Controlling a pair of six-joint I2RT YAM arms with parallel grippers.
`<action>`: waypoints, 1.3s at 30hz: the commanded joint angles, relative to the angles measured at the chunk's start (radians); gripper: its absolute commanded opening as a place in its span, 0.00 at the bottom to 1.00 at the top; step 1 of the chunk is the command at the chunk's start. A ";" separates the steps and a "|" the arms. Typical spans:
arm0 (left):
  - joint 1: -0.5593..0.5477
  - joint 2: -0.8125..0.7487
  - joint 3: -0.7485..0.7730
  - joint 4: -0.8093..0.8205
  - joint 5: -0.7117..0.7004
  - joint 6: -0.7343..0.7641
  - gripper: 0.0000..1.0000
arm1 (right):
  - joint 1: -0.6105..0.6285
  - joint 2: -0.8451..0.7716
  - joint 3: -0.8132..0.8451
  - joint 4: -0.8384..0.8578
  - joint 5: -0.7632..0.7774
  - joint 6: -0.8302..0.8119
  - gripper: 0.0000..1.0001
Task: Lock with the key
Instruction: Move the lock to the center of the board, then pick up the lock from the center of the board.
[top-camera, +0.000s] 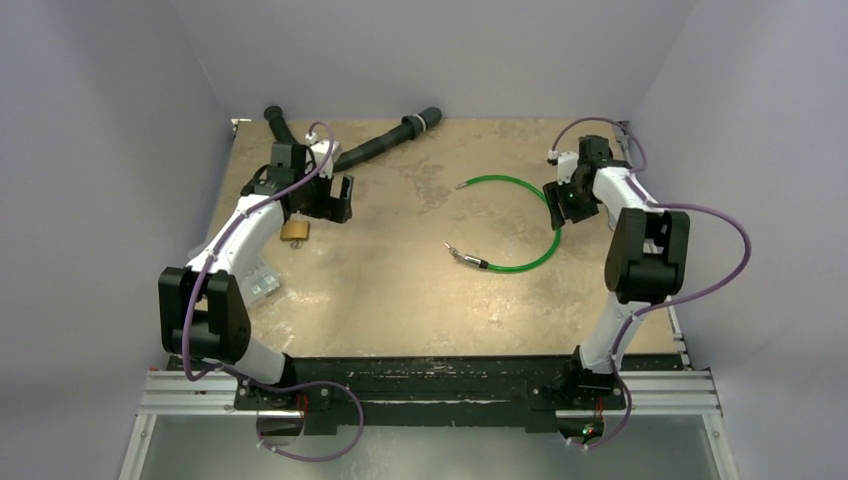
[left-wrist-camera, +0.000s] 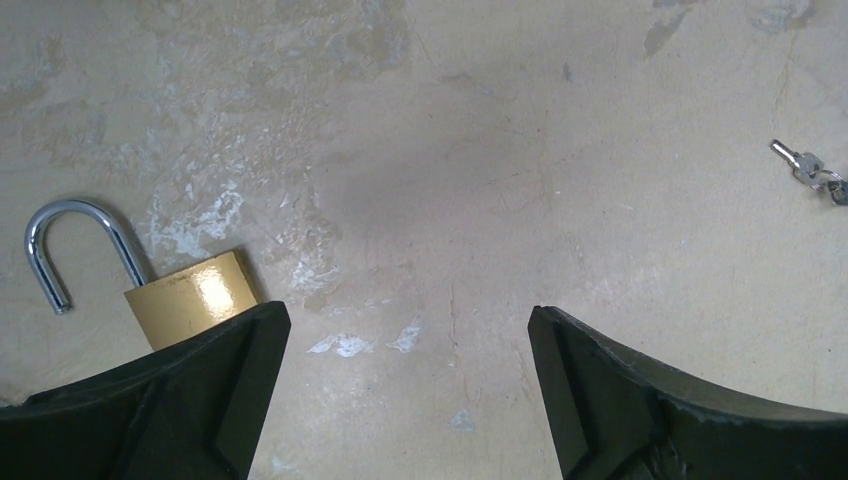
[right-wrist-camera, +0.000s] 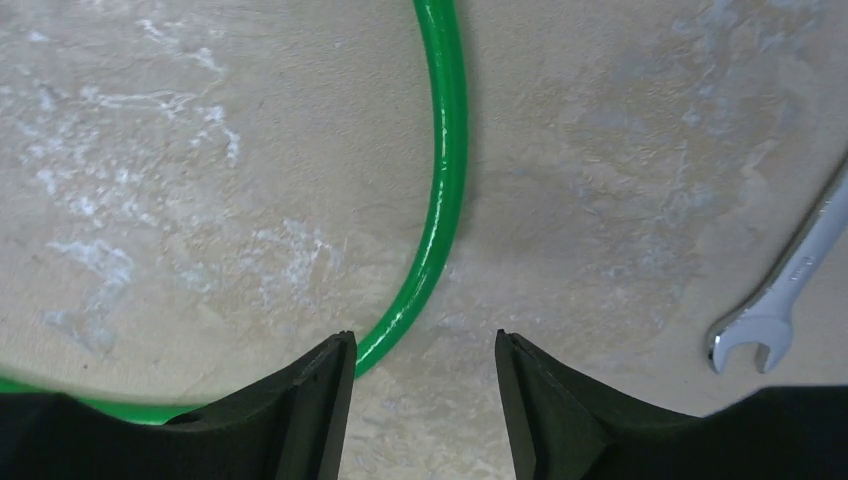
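Observation:
The robot's left gripper should next go to the green cable and close (top-camera: 500, 178) near the cable's thin end, opposite the end with the key.
The brass padlock (top-camera: 295, 231) lies flat on the tan table, just in front and left of my left gripper (top-camera: 333, 203). In the left wrist view the padlock (left-wrist-camera: 190, 295) is partly behind my left finger (left-wrist-camera: 200, 400), and its silver shackle (left-wrist-camera: 75, 235) stands open with one end free. My left gripper (left-wrist-camera: 410, 315) is open and empty above bare table. The small silver key (left-wrist-camera: 805, 165) lies on the table at that view's far right edge. My right gripper (top-camera: 562, 203) is open and empty over the green cable (right-wrist-camera: 440, 200), at a distance from lock and key.
The green cable loop (top-camera: 520, 225) lies centre-right. Two black pipe pieces (top-camera: 385, 145) lie at the back left. A silver wrench (right-wrist-camera: 790, 290) lies right of my right gripper. A clear plastic item (top-camera: 262, 283) sits by the left arm. Walls close three sides.

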 joint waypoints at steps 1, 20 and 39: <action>-0.002 -0.024 0.032 0.043 -0.044 -0.012 1.00 | 0.005 0.048 0.080 0.028 0.039 0.129 0.60; -0.002 -0.107 -0.022 0.060 0.049 0.055 1.00 | 0.154 0.203 0.246 0.075 0.092 0.091 0.00; -0.083 0.046 0.152 0.296 0.404 0.001 1.00 | 0.245 -0.252 0.109 0.330 -0.326 -0.160 0.00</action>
